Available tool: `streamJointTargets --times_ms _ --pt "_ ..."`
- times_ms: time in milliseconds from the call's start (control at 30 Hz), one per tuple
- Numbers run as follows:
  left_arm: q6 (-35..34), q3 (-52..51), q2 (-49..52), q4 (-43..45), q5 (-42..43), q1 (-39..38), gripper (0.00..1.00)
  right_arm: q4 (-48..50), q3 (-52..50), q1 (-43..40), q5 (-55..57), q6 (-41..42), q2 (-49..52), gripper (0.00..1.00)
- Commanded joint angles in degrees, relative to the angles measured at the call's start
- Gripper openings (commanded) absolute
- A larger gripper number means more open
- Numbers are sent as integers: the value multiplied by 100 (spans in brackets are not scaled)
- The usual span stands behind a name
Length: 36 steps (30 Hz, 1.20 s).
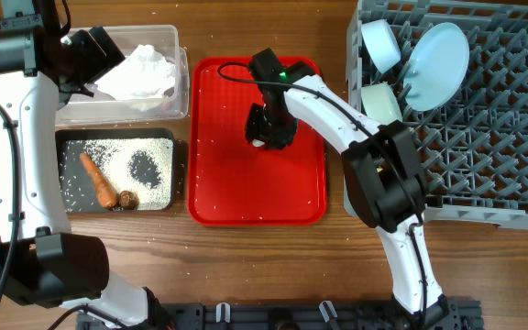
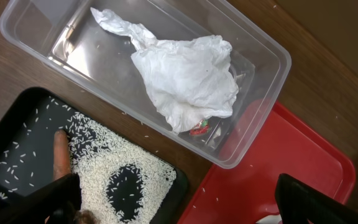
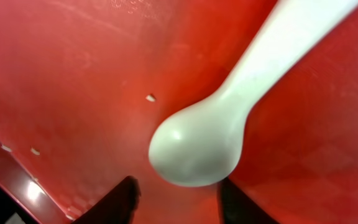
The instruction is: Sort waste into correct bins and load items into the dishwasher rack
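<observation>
My right gripper's fingers are reaching only the rounded tip of the spoon's bowl, so next I should move further along the spoon and take it by its narrow handle [image 3: 247, 90].
A white plastic spoon [image 3: 210, 134] lies on the flat red serving tray [image 1: 218, 183]. My right gripper [image 3: 182, 199] is open just over it, a finger on each side of the spoon's bowl; overhead, the right gripper [image 1: 269, 133] hides most of the spoon. My left gripper [image 2: 185, 202] is open and empty, hovering by the clear tub [image 1: 180, 87], which holds crumpled white tissue [image 2: 185, 81]. The black tray [image 1: 67, 197] holds rice grains [image 2: 98, 180], the carrot piece [image 1: 99, 179] and a brown scrap [image 1: 128, 199]. The grey rack [image 1: 484, 137] holds the pale blue plate [image 1: 436, 64], a blue bowl [image 1: 380, 44] and a pale cup [image 1: 380, 101].
Stray rice grains lie on the red tray [image 3: 150, 98] and on the wooden table around the black tray. A small red bit [image 2: 197, 129] sits under the tissue in the tub. The rack's near wall stands close to the red tray's right edge.
</observation>
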Motion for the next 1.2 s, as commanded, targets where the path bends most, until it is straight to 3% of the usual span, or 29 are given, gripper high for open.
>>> streamJointTargets --times_ms 0,133,200,267,400,533,667,967,1100,1167 --pt "-28 -9 33 11 -59 24 100 -4 -39 33 -11 107 293 36" --pt "-28 -9 33 13 -59 24 100 2 -35 17 26 144 291 35" --pt "-28 -9 33 13 -59 24 100 26 114 17 299 299 291 49" --pt "-28 -9 33 13 -59 24 100 22 166 15 734 426 291 55" --pt "-28 -9 33 13 -57 24 100 -2 166 -70 1180 555 291 55" --pt "-28 -9 33 13 -57 24 100 85 122 -50 1615 516 293 39" --pt "-28 -9 33 13 -59 24 100 455 -13 105 1600 308 304 31" --pt "-28 -9 33 13 -59 24 100 382 -11 144 874 -474 291 4" --pt "-28 -9 33 13 -59 24 100 227 267 90 579 -1119 -157 4" --pt "-28 -9 33 13 -59 24 100 -140 302 -4 817 -1620 -1154 4"
